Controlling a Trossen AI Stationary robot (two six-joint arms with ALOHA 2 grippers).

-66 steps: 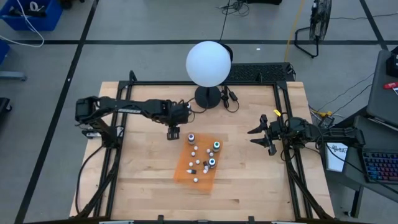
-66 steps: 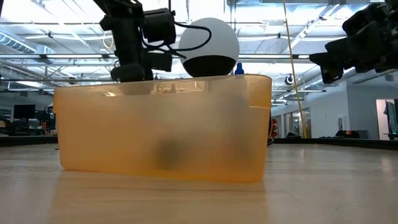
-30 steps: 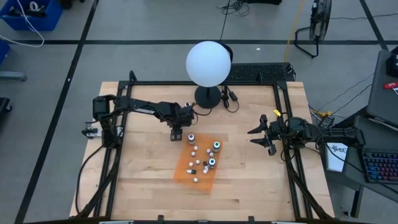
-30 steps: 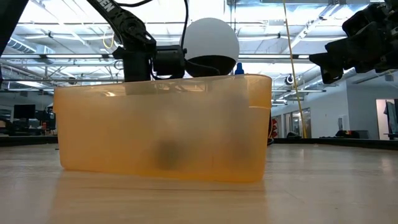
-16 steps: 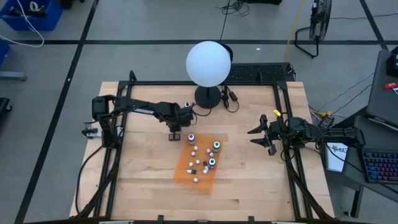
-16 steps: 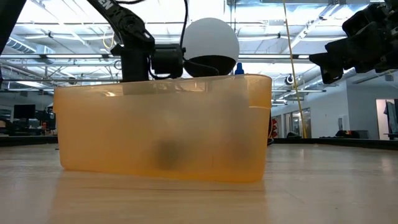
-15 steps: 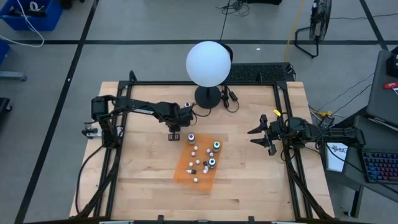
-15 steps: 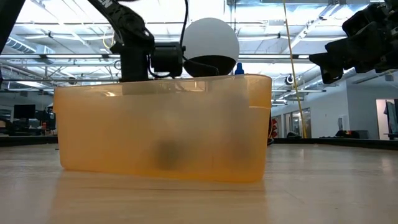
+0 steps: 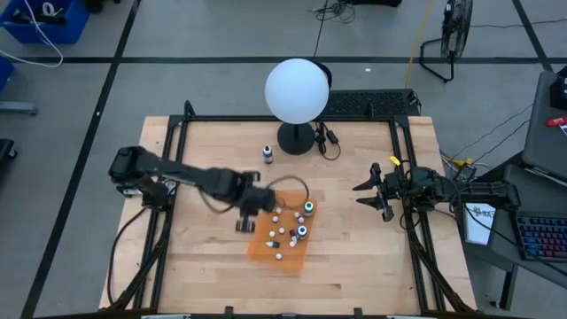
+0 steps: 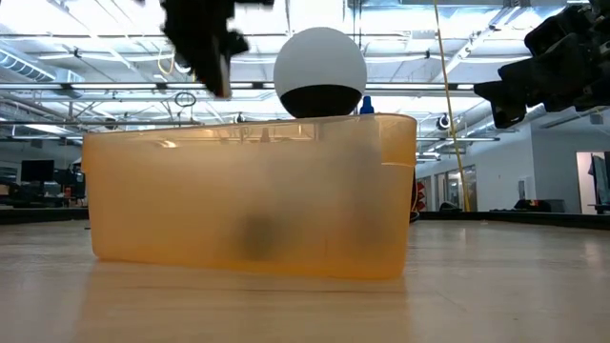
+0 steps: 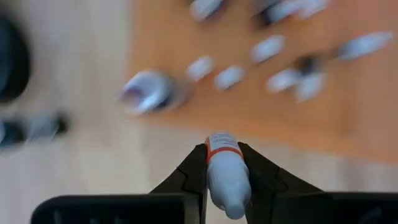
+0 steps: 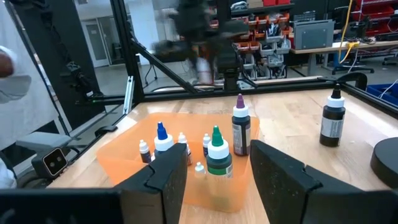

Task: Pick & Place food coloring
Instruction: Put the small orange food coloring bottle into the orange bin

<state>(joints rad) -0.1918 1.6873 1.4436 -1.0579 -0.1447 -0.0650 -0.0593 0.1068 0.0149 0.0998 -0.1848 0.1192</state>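
Note:
The small whitish bottle will go down from my left gripper on the orange tray (image 9: 264, 244) (image 11: 310, 101) beside the white tip of the lying dark bottle.
An orange tray (image 9: 282, 237) in the table's middle holds several food coloring bottles, among them a purple-topped dark one (image 12: 240, 130), a green-topped one (image 12: 216, 154) and a blue-topped one (image 12: 163, 140). My left gripper (image 9: 244, 223) hangs at the tray's left edge, shut on a small whitish bottle with an orange band (image 11: 224, 171). A dark bottle with a white top (image 9: 267, 154) stands on its base on the wood near the globe's stand. My right gripper (image 9: 365, 193) waits open to the right of the tray. My left gripper pinches the small whitish bottle between its two fingers, which lie on the two sides of its body (image 11: 219, 167) just behind the orange band. The fingers (image 11: 194, 171) come from above, pointing down. The bottle is lifted clear, over the wood beside the tray.
A big white globe (image 9: 297, 90) on a black base stands at the table's far edge, with a cable beside it. Black frame rails (image 9: 403, 177) run along the table's left, right and far sides. Bare wood lies on the tray's left and near sides.
My left gripper has swung from beside the tray's far left corner toward the table's near edge, to the tray's left edge, and has risen. The dark white-topped bottle near the globe's stand now shows in full where the arm used to cover it.

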